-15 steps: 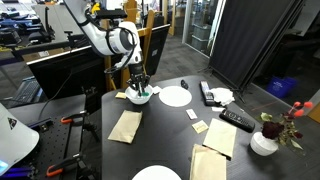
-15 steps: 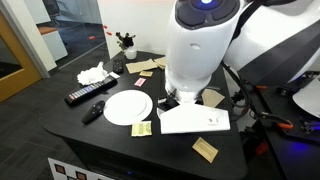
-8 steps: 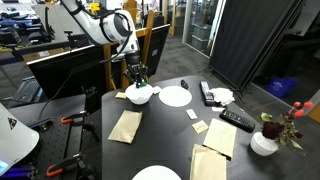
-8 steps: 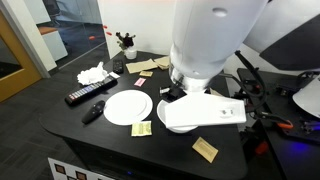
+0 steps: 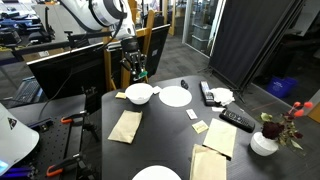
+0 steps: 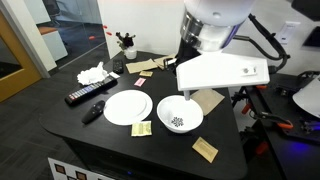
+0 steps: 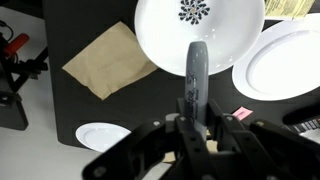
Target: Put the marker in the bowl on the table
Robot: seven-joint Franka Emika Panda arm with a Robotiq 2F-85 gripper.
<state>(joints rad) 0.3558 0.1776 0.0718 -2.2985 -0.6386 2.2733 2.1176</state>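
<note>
The robot's gripper needs to release the marker on the black table (image 5: pixel 161 153) (image 7: pixel 137 115), beside the white plate farthest from the bowl.
My gripper (image 7: pixel 193 112) is shut on the marker (image 7: pixel 193 70), a slim barrel that sticks out past the fingers and looks greyish in the wrist view. It hangs in the air above the near rim of the white bowl (image 7: pixel 160 40), which has a dark pattern at its centre and nothing else inside. In an exterior view the gripper (image 5: pixel 137 72) is raised a short way above the bowl (image 5: pixel 139 95) on the black table (image 5: pixel 165 125). In an exterior view the bowl (image 6: pixel 165 108) stands below the white wrist block; part of the marker shows there.
Flat white plates (image 5: pixel 175 96) (image 5: pixel 157 174) (image 6: pixel 128 107) lie near the bowl. Brown napkins (image 5: pixel 125 125) (image 7: pixel 105 60), small notes, a black remote (image 6: pixel 90 95) and a white vase with flowers (image 5: pixel 265 142) are spread over the table. Monitors stand behind the arm.
My gripper has risen from just over the bowl to well above it, still holding the marker. The bowl now shows uncovered in the exterior views.
</note>
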